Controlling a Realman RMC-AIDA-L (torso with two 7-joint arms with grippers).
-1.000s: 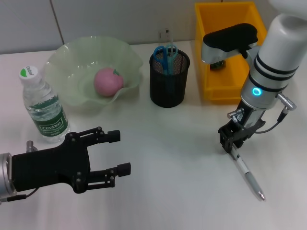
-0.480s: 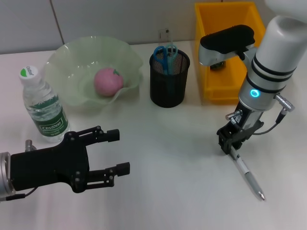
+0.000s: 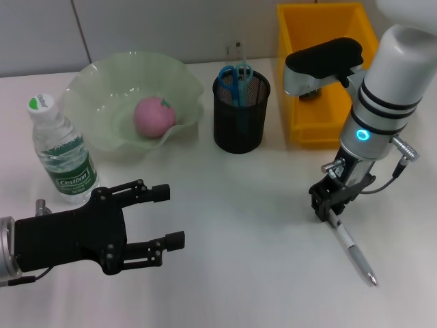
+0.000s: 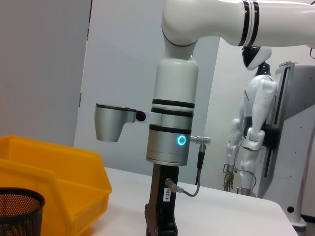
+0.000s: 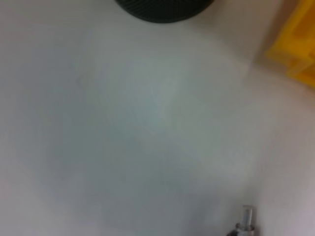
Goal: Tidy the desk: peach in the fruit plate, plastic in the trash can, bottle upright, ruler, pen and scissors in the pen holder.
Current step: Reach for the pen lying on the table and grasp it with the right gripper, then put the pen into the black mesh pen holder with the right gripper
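My right gripper is going to the pen holder. It will let go of the white pen inside the pen holder (image 3: 252,77), between the blue scissors and the rim on the bin side.
A white pen (image 3: 351,247) lies on the table at the right, tip toward the front edge. My right gripper (image 3: 328,207) stands over its far end, shut on it; the left wrist view shows that gripper (image 4: 160,223) from the side. My left gripper (image 3: 171,216) hovers open and empty at the front left. A pink peach (image 3: 153,116) sits in the green fruit plate (image 3: 102,82). The bottle (image 3: 61,154) stands upright. Blue scissors (image 3: 235,74) and a clear ruler (image 3: 237,50) stick out of the black mesh pen holder (image 3: 240,119).
A yellow bin (image 3: 341,31) stands at the back right, behind my right arm, with a small dark item (image 3: 311,93) inside. The right wrist view shows bare table, the pen holder's base (image 5: 162,10) and the bin's corner (image 5: 295,54).
My right gripper has shifted a few pixels to the left at the pen's far end. The pen's tip and my left arm have stayed where they were.
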